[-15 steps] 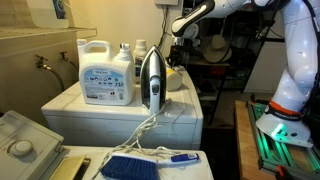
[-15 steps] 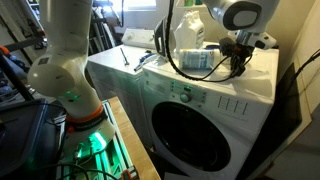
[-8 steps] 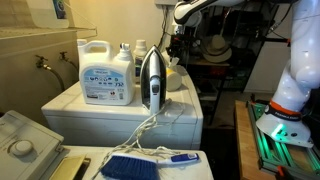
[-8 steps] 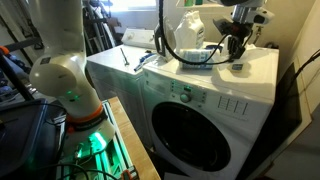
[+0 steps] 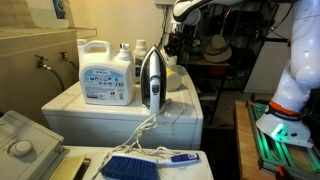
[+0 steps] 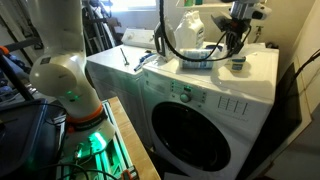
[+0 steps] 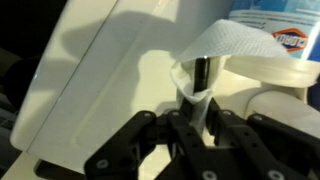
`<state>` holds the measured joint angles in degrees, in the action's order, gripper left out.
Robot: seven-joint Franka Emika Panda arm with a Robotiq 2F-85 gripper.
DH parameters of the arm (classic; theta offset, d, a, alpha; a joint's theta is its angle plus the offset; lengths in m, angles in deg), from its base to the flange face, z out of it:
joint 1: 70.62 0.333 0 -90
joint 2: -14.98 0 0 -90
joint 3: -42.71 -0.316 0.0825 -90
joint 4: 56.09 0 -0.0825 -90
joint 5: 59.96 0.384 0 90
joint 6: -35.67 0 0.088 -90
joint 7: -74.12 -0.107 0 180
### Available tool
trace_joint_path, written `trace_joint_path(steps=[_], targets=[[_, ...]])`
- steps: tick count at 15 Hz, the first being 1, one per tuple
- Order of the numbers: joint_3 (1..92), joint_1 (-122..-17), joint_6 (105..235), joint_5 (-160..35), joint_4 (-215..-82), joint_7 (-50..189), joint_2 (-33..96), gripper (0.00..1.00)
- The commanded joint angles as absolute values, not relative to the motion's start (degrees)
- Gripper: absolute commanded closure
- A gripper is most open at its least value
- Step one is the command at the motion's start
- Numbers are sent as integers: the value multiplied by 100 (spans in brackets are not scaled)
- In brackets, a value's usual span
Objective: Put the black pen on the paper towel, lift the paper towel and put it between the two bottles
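Observation:
Next, I let go of the white paper towel between the two bottles (image 5: 133,52) behind the detergent jug and the iron.
In the wrist view my gripper (image 7: 196,112) is shut on a pinched fold of the white paper towel (image 7: 235,45). The towel is lifted off the white washer top (image 7: 110,80). A slim black pen (image 7: 200,72) stands wrapped in the fold just past the fingertips. A white bottle with a blue label (image 7: 272,18) is close behind the towel, and another white rounded container (image 7: 285,100) lies beside it. In both exterior views the gripper (image 5: 176,45) (image 6: 236,38) hangs above the washer's far end near the bottles (image 6: 190,30).
A large white detergent jug (image 5: 107,72) and an upright iron (image 5: 152,80) with a trailing cord stand on the washer. A small white object (image 6: 238,62) lies under the gripper. A dark thin item (image 6: 126,57) lies at the washer's other end.
My gripper has risen from the washer top with the paper towel pinched in it. Over the last half second it kept rising.

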<state>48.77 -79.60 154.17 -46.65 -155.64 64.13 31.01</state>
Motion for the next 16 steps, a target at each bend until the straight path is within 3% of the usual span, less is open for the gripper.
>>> trace_joint_path(steps=[1,7,16], targets=[[4832,-7845,15139,-4841,-15599,6663,2523,90],[4586,-7680,14863,-4148,-15244,7202,2267,91],[4175,-7558,15093,-3473,-14133,7829,3660,90]])
